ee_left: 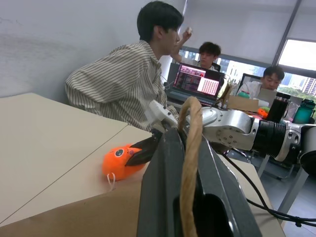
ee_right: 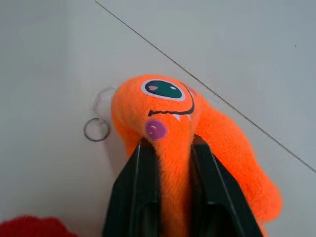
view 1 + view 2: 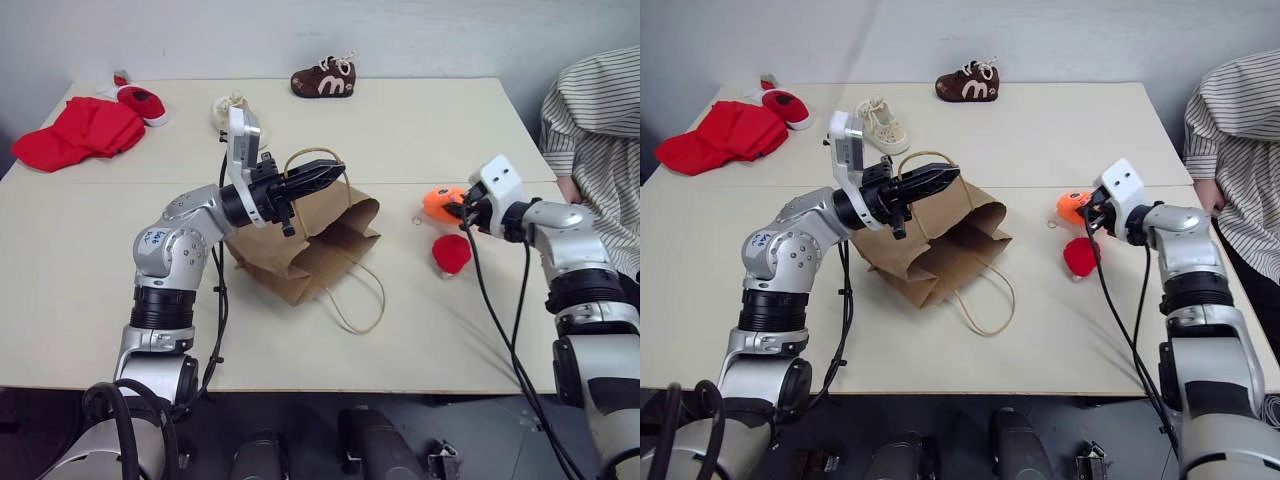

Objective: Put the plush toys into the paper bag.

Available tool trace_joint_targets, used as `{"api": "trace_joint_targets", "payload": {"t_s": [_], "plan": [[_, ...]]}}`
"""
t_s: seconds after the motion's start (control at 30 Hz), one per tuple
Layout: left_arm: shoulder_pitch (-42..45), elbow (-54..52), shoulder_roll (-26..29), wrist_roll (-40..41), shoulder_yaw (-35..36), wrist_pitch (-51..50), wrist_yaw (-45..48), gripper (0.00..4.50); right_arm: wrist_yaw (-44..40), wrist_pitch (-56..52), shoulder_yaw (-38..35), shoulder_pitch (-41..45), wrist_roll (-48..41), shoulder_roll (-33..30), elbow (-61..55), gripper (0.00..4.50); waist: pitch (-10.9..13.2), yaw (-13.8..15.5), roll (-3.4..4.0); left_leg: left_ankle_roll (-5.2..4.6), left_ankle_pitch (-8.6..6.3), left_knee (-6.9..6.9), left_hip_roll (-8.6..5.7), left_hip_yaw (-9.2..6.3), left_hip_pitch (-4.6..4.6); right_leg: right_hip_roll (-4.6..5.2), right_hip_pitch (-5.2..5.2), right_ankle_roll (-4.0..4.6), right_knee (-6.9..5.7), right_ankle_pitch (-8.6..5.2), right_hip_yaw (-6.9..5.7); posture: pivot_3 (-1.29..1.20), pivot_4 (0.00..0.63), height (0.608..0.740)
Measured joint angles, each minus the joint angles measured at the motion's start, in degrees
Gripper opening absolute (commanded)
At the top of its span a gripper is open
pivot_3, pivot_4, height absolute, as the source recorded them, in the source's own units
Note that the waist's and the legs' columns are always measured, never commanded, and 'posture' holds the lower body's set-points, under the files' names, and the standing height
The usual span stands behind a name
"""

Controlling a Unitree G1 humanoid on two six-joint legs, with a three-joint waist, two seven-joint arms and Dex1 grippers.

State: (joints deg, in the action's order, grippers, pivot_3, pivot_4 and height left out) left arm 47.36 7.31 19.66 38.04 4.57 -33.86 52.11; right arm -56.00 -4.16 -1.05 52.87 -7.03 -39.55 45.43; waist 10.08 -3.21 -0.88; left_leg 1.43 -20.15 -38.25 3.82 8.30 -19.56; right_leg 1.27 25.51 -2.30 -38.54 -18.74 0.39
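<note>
The robot's right gripper should release the orange plush toy just inside the opening of the brown paper bag (image 3: 325, 264).
The brown paper bag (image 3: 310, 245) lies near the table's middle with its mouth toward the right. My left gripper (image 3: 325, 176) is shut on its tan loop handle (image 1: 190, 143), holding that side up. The orange plush toy (image 3: 438, 200) rests on the table to the right of the bag, with a small keyring beside it. My right gripper (image 2: 173, 143) is shut on this toy, its black fingers (image 2: 143, 177) pinching the plush from both sides. The red ball-shaped plush toy (image 3: 452, 254) sits on the table just in front of it, untouched.
A red cloth heap (image 3: 80, 132) and a small red shoe (image 3: 143, 102) lie at the far left. A brown shoe (image 3: 323, 78) stands at the back, a cream shoe (image 3: 883, 125) behind my left arm. A person in a striped shirt (image 3: 600, 120) sits at the right edge.
</note>
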Motion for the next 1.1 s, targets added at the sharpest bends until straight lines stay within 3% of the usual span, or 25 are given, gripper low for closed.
{"api": "trace_joint_targets", "payload": {"t_s": [0.07, 0.17, 0.27, 0.37, 0.47, 0.67, 0.83, 0.93, 0.97, 1.1], "plan": [[0.3, 0.3, -0.3, 0.0, -0.2, -0.1, 0.0, 0.0, -8.7, -1.4, -2.5, -3.1, -7.6, -1.4, -12.5, 0.06, 0.0, 0.0, 0.05, 0.02, 0.0, 0.01, 0.06, -0.03, 0.02, -0.07, 0.0, 0.0, 0.0, 0.0, -0.01, 0.0, 0.15, 0.74], [0.8, 0.4, -0.3, 0.0, -0.1, -0.6, 0.5, 0.0, -14.8, -12.4, -4.1, -12.4, -18.6, -4.0, -35.7, 0.06, 0.0, 0.2, 0.05, 0.1, 0.01, 0.06, 0.11, -0.17, 0.01, -0.11, -0.04, 0.01, 0.05, -0.01, -0.11, 0.0, 0.15, 0.74], [1.1, 0.6, -0.1, 0.3, 0.0, -2.1, 0.6, 0.0, -13.0, -22.2, -2.3, -21.5, -24.8, -3.8, -52.7, 0.06, 0.0, 0.2, 0.03, 0.1, 0.0, -0.05, 0.04, -0.16, 0.02, -0.01, -0.05, 0.01, -0.04, -0.01, -0.08, 0.0, 0.15, 0.74], [1.2, 0.7, -0.6, 1.0, 0.1, -3.4, 0.7, 0.0, -7.1, -25.3, 3.6, -24.8, -23.8, 0.9, -61.0, 0.06, 0.0, 0.1, 0.01, 0.09, 0.01, -0.24, -0.02, -0.13, 0.04, 0.05, -0.05, -0.01, -0.23, 0.01, -0.04, 0.0, 0.15, 0.74], [1.5, 0.6, -1.8, 3.2, 1.0, -5.4, 0.7, 0.0, -0.6, -24.6, 8.9, -23.7, -17.3, 4.8, -60.3, 0.06, 0.0, 0.2, 0.0, 0.07, 0.0, -0.38, -0.02, -0.15, 0.0, 0.05, -0.06, -0.01, -0.25, 0.0, -0.06, 0.0, 0.15, 0.74], [2.1, 0.5, -3.9, 6.7, 2.5, -8.0, 0.6, 0.0, 7.9, -19.4, 17.1, -15.6, -4.4, 14.1, -44.9, 0.06, 0.1, 0.1, -0.02, 0.03, -0.01, -0.47, -0.01, -0.17, -0.09, 0.04, -0.03, 0.0, -0.22, 0.0, -0.09, 0.0, 0.15, 0.74], [2.1, 0.5, -5.4, 6.8, 1.7, -8.5, 0.6, 0.0, 11.7, -18.3, 19.1, -9.3, -0.7, 24.0, -35.3, 0.06, 0.1, -0.2, -0.02, 0.03, -0.01, -0.43, 0.04, -0.19, -0.1, 0.02, 0.0, 0.03, -0.26, -0.02, -0.12, 0.0, 0.15, 0.74], [2.1, 1.5, -5.5, 6.5, 1.6, -8.0, 0.6, 0.0, 11.9, -18.3, 19.0, -8.8, -0.7, 26.9, -32.2, 0.06, 0.1, -0.3, -0.02, 0.03, -0.01, -0.45, 0.03, -0.2, -0.12, 0.05, 0.01, 0.03, -0.26, -0.02, -0.12, 0.0, 0.15, 0.74], [2.1, 1.8, -5.5, 6.4, 1.6, -7.6, 0.5, 0.0, 11.5, -18.9, 19.0, -9.0, -0.7, 26.8, -31.7, 0.78, 0.1, -0.1, -0.02, 0.01, -0.02, -0.49, 0.01, -0.26, -0.17, 0.09, 0.01, 0.03, -0.26, -0.02, -0.18, 0.0, 0.15, 0.74], [2.0, 2.6, -4.9, 5.7, 2.3, -6.2, 0.0, 0.0, 8.2, -17.9, 17.3, -13.8, -2.4, 22.0, -37.7, 2.14, 0.1, 0.3, -0.02, -0.09, -0.08, -0.82, -0.01, -0.62, -0.56, 0.18, 0.04, -0.03, -0.16, 0.01, -0.48, 0.0, 0.15, 0.74]]}}
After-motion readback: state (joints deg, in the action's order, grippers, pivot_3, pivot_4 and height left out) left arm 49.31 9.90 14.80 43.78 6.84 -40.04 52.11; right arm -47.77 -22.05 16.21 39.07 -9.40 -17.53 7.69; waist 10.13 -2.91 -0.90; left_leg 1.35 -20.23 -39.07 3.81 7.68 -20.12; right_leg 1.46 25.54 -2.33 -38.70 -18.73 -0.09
